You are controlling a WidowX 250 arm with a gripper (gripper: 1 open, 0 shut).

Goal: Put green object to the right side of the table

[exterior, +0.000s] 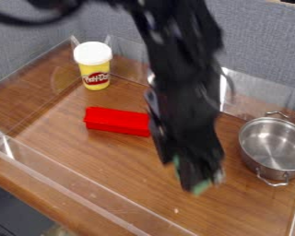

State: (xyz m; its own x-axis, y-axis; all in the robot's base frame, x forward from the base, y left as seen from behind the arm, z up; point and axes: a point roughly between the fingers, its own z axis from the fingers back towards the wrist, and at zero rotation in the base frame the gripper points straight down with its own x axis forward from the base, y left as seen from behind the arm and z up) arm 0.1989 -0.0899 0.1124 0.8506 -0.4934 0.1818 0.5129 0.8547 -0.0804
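Next, the gripper releases the green object on the bare wood of the table point(205, 218) before the steel pot, near the front acrylic side.
The green object point(203, 183) is a small pale-green cube held low over the table point(100, 171) at the front right of centre. My gripper point(199, 178) is shut on it; the image is motion-blurred there and the fingers cover most of the cube. The black arm reaches down from the top of the camera view across the middle of the table.
A long red block point(118, 121) lies left of the arm. A yellow tub with a white lid point(95, 66) stands at the back left. A steel pot point(272, 147) sits at the right edge. Low clear acrylic walls point(137, 198) ring the tabletop.
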